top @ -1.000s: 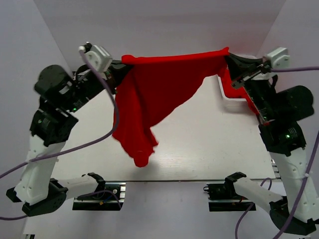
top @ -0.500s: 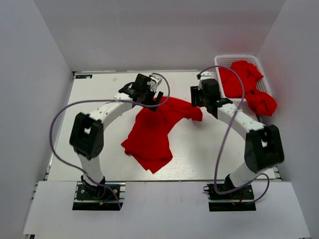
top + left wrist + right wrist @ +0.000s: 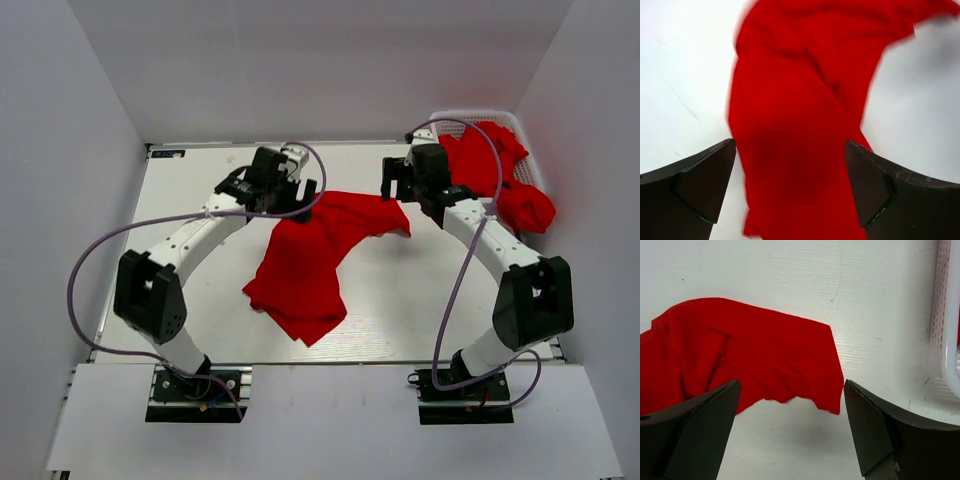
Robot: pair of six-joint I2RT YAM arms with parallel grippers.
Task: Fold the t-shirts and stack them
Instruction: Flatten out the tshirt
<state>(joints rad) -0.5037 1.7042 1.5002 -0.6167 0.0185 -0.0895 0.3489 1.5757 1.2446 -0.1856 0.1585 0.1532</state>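
Note:
The red t-shirt on the table will be grabbed by my right gripper by the near corner of its basket-side end (image 3: pixel 400 224) (image 3: pixel 823 386).
One red t-shirt (image 3: pixel 310 255) lies loose and rumpled on the white table (image 3: pixel 190 250), running from the far middle down toward the near edge. My left gripper (image 3: pixel 297 196) hovers open over its far left end, and the left wrist view shows the cloth (image 3: pixel 800 100) below and between the spread fingers (image 3: pixel 700 180), untouched. My right gripper (image 3: pixel 394 190) stands open well above the shirt's far right corner (image 3: pixel 825 385), with nothing between its fingers. More red t-shirts (image 3: pixel 495 170) are heaped in the basket.
A white mesh basket (image 3: pixel 470 118) sits at the far right corner; its rim (image 3: pixel 945 315) shows at the right edge of the right wrist view. White walls close in the table on three sides.
A second ago both grippers held the shirt stretched high in the air. Both have since come down and opened, and the shirt now lies on the table.

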